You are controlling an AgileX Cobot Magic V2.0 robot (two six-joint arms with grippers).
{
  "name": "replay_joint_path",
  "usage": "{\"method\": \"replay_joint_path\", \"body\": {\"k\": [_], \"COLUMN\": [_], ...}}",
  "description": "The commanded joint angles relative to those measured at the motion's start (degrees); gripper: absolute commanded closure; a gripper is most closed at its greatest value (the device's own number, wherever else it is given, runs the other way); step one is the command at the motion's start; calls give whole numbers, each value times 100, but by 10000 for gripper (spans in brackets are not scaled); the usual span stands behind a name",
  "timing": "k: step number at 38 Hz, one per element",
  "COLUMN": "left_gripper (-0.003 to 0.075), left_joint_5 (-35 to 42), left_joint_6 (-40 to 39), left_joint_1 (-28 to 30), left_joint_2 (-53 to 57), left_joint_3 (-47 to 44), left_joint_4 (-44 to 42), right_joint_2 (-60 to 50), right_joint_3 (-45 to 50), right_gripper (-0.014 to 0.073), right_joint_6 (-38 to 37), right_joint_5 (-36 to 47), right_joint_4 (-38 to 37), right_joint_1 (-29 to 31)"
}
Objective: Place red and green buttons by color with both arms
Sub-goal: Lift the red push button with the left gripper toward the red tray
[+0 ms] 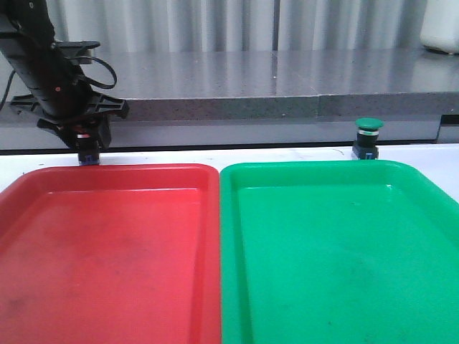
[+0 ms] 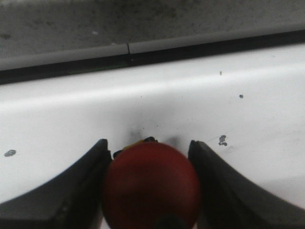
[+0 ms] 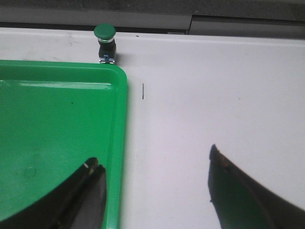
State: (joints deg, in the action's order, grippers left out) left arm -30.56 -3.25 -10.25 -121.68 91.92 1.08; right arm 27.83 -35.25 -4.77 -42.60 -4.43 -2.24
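The red button will be standing upright when my left gripper lets go of it around the middle of the red tray's bottom (image 1: 77, 259).
The red button (image 2: 151, 183) stands on the white table just behind the red tray's (image 1: 107, 244) far left rim; its black and blue body shows in the front view (image 1: 87, 153). My left gripper (image 1: 86, 140) reaches down over it, and in the left wrist view (image 2: 148, 143) both fingers press against the dark red cap. The green button (image 1: 369, 137) stands upright behind the green tray's (image 1: 337, 244) far right rim and also shows in the right wrist view (image 3: 105, 44). My right gripper (image 3: 152, 157) is open and empty, well short of it, over the green tray's (image 3: 57, 119) right rim.
The two trays lie side by side and leave bare table to the green tray's right. A grey stone ledge (image 1: 287, 79) runs along the back, close behind both buttons. A white container (image 1: 441, 25) stands on it at the far right.
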Motion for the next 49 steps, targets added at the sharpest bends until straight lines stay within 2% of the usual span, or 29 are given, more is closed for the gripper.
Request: {"method": "replay_joint_path", "body": {"k": [1, 12, 22, 34, 49], "left_gripper": [418, 418, 418, 418, 418], "left_joint_5": [238, -23, -631, -340, 223], "left_joint_6": [-14, -14, -14, 124, 123], "left_joint_1": [-48, -48, -48, -360, -1351], "left_joint_2": [347, 816, 1605, 3225, 4681], "left_joint_3": [174, 174, 121, -1341, -3241], "left_joint_4": [-6, -20, -63, -35, 1], "right_joint_2": [73, 73, 73, 73, 73], "right_joint_3": [-200, -200, -200, -200, -200], "right_gripper": [107, 107, 107, 107, 107], "right_joint_6": [63, 63, 63, 63, 63], "right_joint_5": [414, 414, 414, 414, 414], "right_joint_4": [-112, -112, -112, -112, -112], "right_joint_1": [22, 22, 22, 22, 22]}}
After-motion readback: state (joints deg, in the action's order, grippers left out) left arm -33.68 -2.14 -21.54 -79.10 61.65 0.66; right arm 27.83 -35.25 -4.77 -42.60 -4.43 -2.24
